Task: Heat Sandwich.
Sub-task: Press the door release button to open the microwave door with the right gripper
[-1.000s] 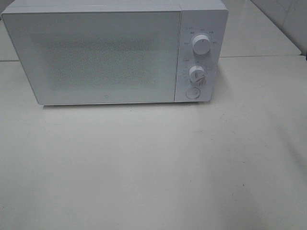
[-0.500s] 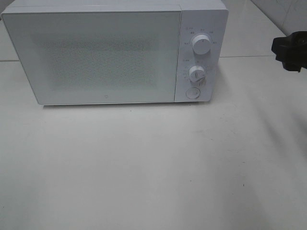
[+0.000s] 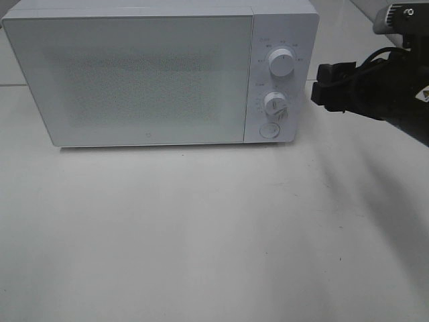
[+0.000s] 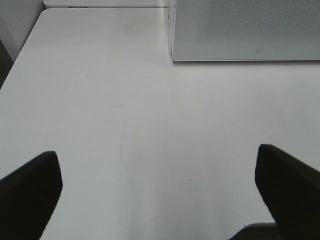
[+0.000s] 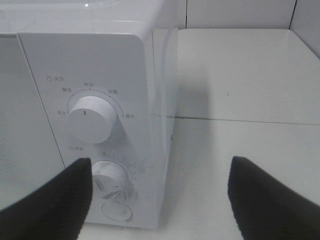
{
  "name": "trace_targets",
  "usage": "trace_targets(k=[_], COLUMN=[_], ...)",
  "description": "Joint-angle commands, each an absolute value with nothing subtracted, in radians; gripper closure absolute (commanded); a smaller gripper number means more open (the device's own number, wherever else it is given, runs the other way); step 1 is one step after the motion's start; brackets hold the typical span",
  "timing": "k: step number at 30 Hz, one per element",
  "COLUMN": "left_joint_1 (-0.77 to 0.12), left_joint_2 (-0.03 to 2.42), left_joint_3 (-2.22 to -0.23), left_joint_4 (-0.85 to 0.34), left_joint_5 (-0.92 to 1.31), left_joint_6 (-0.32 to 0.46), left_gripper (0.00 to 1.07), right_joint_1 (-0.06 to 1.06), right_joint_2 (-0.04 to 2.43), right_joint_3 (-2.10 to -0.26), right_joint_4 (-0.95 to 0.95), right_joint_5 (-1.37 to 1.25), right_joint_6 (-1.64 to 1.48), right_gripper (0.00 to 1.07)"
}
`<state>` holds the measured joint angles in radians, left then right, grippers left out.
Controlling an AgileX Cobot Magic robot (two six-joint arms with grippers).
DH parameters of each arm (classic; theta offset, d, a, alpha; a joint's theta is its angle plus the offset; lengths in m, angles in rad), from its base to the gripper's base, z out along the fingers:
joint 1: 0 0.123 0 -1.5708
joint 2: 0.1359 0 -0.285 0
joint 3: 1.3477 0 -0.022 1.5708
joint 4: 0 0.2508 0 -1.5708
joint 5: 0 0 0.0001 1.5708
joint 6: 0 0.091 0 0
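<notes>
I will next move my right gripper to the round button [image 3: 269, 130] [image 5: 117, 211] under the lower knob on the microwave's control panel and close it just in front of that button.
No sandwich shows in any view. The white microwave [image 3: 134, 74] stands at the back of the table with its door closed. My right gripper [image 3: 318, 87] hangs open just to the right of the microwave's control panel, level with the lower knob [image 3: 275, 102]. In the right wrist view the right gripper [image 5: 160, 195] frames the panel's corner, with the upper knob [image 5: 90, 120], lower knob [image 5: 112, 182] and round button [image 5: 116, 211] ahead. My left gripper [image 4: 157, 192] is open and empty over bare table, out of the exterior high view.
The upper knob [image 3: 281, 62] and the round button [image 3: 269, 130] sit on the microwave's right panel. White table [image 3: 201, 228] stretches in front. The left wrist view shows the microwave's lower corner [image 4: 245, 30] and the table's edge [image 4: 10, 75].
My right arm has come in from the right edge and moved left toward the microwave's control panel. One second ago it was out of the exterior high view.
</notes>
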<state>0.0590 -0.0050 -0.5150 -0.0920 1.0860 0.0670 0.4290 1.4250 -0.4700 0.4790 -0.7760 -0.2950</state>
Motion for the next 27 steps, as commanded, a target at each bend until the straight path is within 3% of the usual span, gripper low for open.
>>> trace_targets(k=[1, 7, 27], left_joint_1=[0.053, 0.053, 0.053], left_joint_2=[-0.021, -0.021, -0.021], left_joint_3=[-0.516, -0.516, -0.516], left_joint_4=[-0.097, -0.097, -0.097], left_joint_5=[1.075, 1.075, 1.075], left_joint_6=[0.065, 0.065, 0.065], left_gripper=[0.09, 0.09, 0.09], right_joint_1=[0.498, 0.604, 0.787], right_joint_2=[1.469, 1.571, 1.737], right_joint_3=[-0.471, -0.471, -0.472], right_joint_4=[0.578, 0.614, 0.825], right_joint_5=[-0.870, -0.956, -1.028], right_joint_6=[-0.345, -0.348, -0.344], right_gripper=[0.38, 0.38, 0.38])
